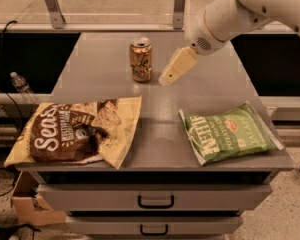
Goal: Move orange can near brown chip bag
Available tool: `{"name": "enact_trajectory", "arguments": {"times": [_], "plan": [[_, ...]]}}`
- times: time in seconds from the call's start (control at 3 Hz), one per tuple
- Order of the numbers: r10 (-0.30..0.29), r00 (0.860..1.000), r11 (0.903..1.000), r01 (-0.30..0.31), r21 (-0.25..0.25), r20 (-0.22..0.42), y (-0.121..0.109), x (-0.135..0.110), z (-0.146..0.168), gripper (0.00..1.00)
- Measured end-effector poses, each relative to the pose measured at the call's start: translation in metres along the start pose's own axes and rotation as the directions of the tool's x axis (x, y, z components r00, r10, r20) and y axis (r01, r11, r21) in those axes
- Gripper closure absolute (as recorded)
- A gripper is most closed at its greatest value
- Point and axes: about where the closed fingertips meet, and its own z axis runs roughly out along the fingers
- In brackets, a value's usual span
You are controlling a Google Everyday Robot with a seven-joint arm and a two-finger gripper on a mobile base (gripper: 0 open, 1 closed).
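I need to close my gripper on the middle of the orange can (pixel 141 59), because the can should move near the brown chip bag.
The orange can (pixel 141 59) stands upright at the back middle of the grey table (pixel 210 91). The brown chip bag (pixel 77 131) lies flat at the front left corner, partly over the table's edge. My gripper (pixel 169 78) hangs from the white arm coming in from the upper right. It is just right of the can, close to it and apart from it, above the table. It holds nothing.
A green chip bag (pixel 229 133) lies at the front right. Drawers (pixel 155 200) sit below the table front. A rail with two posts (pixel 179 6) runs behind the table. A cardboard box (pixel 32 209) and a bottle (pixel 21 86) are at the left.
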Motion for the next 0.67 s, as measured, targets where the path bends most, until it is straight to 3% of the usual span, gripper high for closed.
{"name": "enact_trajectory", "arguments": {"times": [0.67], "plan": [[0.010,0.999,0.9994,-0.011,0.033,0.034,-0.0065,-0.0054,0.0051,0.00]]}}
